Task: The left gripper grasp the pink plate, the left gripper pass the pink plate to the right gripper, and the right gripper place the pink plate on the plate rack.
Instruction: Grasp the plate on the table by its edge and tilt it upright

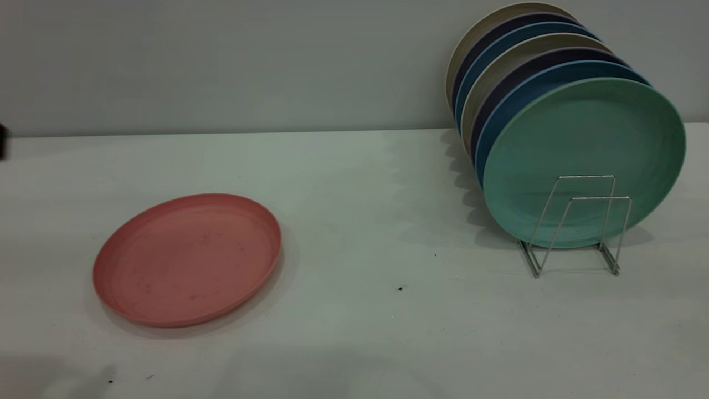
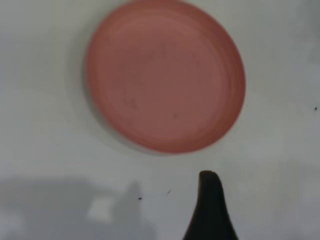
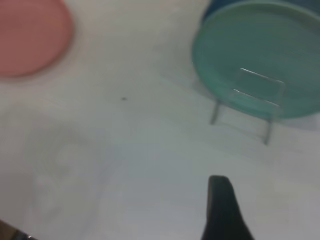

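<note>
Next, I close my left gripper on the pink plate's rim (image 1: 99, 293) (image 2: 101, 111) on the side that faces away from the plate rack, leaving the opposite side free.
The pink plate (image 1: 188, 260) lies flat on the white table at the left, right side up and empty. In the left wrist view the pink plate (image 2: 165, 75) fills the middle, and one dark tapered part of my left gripper (image 2: 210, 200) hangs above the bare table just short of its rim, not touching it. The plate rack (image 1: 576, 221) stands at the right. In the right wrist view a dark part of my right gripper (image 3: 225, 205) hovers over bare table, with the rack (image 3: 250, 100) and the pink plate (image 3: 30, 37) farther off. Neither gripper holds anything.
Several plates stand in the rack, leaning back towards the wall, with a mint-green plate (image 1: 581, 160) in front; two wire loops before it hold nothing. A small dark shape (image 1: 3, 141) shows at the left edge. Small dark specks (image 1: 400, 288) lie on the table.
</note>
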{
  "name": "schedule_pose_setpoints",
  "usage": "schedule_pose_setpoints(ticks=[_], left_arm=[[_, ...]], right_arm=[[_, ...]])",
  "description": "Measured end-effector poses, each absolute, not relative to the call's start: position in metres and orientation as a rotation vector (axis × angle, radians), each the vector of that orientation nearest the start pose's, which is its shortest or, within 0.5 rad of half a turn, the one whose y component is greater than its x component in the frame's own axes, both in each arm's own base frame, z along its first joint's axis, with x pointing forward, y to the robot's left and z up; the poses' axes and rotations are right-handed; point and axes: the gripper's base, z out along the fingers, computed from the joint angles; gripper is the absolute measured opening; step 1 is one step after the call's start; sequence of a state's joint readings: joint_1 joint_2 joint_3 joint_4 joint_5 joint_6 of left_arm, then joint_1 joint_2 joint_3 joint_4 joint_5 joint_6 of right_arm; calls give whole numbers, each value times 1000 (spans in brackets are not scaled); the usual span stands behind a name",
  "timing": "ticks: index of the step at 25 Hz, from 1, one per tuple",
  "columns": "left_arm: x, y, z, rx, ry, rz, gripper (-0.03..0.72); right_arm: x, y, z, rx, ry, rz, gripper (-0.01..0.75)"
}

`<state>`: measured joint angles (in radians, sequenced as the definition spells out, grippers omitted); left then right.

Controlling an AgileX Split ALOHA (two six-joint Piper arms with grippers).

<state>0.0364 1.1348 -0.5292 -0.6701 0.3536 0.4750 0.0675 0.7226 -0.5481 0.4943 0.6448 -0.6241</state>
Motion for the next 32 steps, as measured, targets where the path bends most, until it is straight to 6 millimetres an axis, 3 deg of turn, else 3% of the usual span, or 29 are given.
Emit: schedule_pose_setpoints(ticks=[7,11,16,24,32], left_arm=[[263,-11,177,-135,2518,-410,586],[282,17,147,-288,2564,-519,586],[286,47,120,-475,2551,-528,586],[288,49,79,-561,2633,-544,566],[288,50,46,-566,2676,-551,566]], right_arm=[[163,41,285,-484,2204,306,510],[170,42,279,-491,2233,324,510],[171,43,280,-473,2224,345,510],[182,47,277,-455,2189,385,510],[206,53,257,-461,2222,476,510]])
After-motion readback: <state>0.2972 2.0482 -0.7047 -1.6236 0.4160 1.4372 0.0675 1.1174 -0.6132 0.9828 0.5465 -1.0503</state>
